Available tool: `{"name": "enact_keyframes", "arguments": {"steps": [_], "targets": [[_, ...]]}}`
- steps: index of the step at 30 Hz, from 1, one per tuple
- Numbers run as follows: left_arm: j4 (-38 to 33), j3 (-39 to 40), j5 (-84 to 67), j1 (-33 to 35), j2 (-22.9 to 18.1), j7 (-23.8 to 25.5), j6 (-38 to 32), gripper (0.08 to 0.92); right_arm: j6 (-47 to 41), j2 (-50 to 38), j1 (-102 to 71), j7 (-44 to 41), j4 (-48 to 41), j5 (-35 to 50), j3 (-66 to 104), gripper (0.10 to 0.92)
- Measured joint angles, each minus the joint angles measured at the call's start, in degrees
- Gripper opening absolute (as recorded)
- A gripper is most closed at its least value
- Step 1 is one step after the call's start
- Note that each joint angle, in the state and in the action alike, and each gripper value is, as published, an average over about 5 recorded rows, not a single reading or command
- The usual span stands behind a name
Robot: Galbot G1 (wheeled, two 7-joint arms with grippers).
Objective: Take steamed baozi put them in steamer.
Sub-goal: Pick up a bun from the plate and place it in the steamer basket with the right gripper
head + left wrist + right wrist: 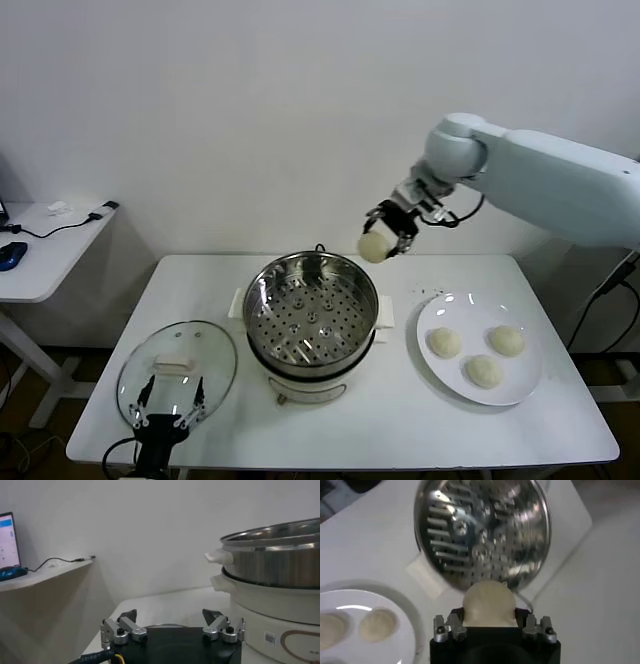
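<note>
The robot's right gripper should release the baozi on the far part of the steamer's perforated basket (310,286) (498,560), just behind the basket's centre.
My right gripper (382,238) is shut on one cream-white baozi (375,246), held in the air just above the far right rim of the steamer (311,306). In the right wrist view that baozi (488,603) fills the gap between the jaws, with the steamer's perforated steel basket (480,530) beyond it. Three more baozi (444,342) (506,340) (484,371) lie on the white plate (433,375) to the right. My left gripper (170,410) hangs open and empty low at the front left, over the glass lid (176,365).
The round glass lid lies flat at the table's front left. In the left wrist view the steamer's white cooker base (270,607) stands close beside the left gripper (171,618). A side desk (40,245) with a mouse and cables stands far left.
</note>
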Motion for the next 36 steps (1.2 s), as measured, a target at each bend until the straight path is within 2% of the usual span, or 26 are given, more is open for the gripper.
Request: {"name": "enact_keyframes", "arguments": {"steps": [12, 29, 32, 36], "targets": [[0.0, 1.0, 0.9, -0.2, -0.9, -0.3, -0.1, 0.823, 15.2, 11.2, -5.9, 2.6, -10.3, -12.5, -0.9, 0.669], [1.6, 0.8, 0.8, -1.4, -0.9, -0.5, -0.5, 0.823, 22.0, 20.1, -16.4, 6.1, -26.6, -23.1, 3.2, 0.662], [1.8, 0.7, 0.7, -1.6, -0.8, -0.6, -0.5, 0.823, 22.9, 20.9, -17.3, 6.6, -28.4, -23.5, 3.6, 0.694], [1.9, 0.7, 0.6, -1.8, -0.8, -0.6, -0.5, 0.823, 24.1, 21.3, -17.7, 6.8, -29.7, -23.1, 3.7, 0.789]]}}
